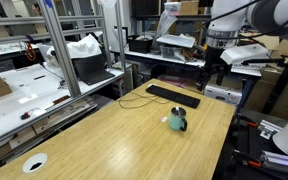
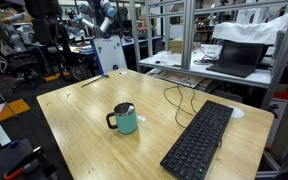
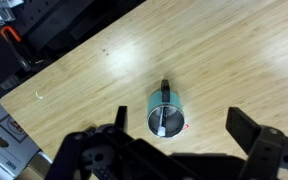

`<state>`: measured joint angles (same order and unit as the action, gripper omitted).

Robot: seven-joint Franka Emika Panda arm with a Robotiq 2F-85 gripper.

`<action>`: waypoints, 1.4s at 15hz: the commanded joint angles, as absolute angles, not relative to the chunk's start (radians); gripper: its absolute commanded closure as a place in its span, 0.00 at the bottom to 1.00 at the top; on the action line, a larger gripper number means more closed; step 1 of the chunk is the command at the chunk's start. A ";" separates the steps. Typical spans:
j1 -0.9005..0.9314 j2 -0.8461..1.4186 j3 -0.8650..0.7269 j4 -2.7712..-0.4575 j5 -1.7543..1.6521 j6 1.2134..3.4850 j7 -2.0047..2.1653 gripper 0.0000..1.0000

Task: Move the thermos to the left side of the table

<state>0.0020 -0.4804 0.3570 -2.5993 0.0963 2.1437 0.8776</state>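
Note:
The dark handle [image 1: 183,125] [image 3: 165,92] of the teal thermos sticks out from the thermos's side, and my gripper needs to close on it.
The thermos [image 1: 177,122] is a small teal mug with a dark handle, standing upright on the light wood table [image 1: 104,140], in front of the keyboard. It also shows in an exterior view [image 2: 125,119] and in the wrist view [image 3: 165,113], seen from above with something white inside. My gripper [image 3: 182,128] is open and empty, well above the thermos. In the wrist view the thermos lies between the two fingers, nearer the left one. In an exterior view the gripper [image 1: 212,72] hangs over the table's far side.
A black keyboard [image 1: 172,95] [image 2: 199,140] lies near the thermos, with a cable [image 2: 174,95] running off it. A white round disc [image 1: 34,162] lies at a table corner. Benches, shelving and a laptop [image 2: 234,55] stand beyond the table edges.

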 commanded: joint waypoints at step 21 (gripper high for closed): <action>0.058 0.023 0.141 -2.626 0.190 2.661 0.446 0.00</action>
<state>0.0268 -0.0645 0.1675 -2.6620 0.1128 2.6061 0.5606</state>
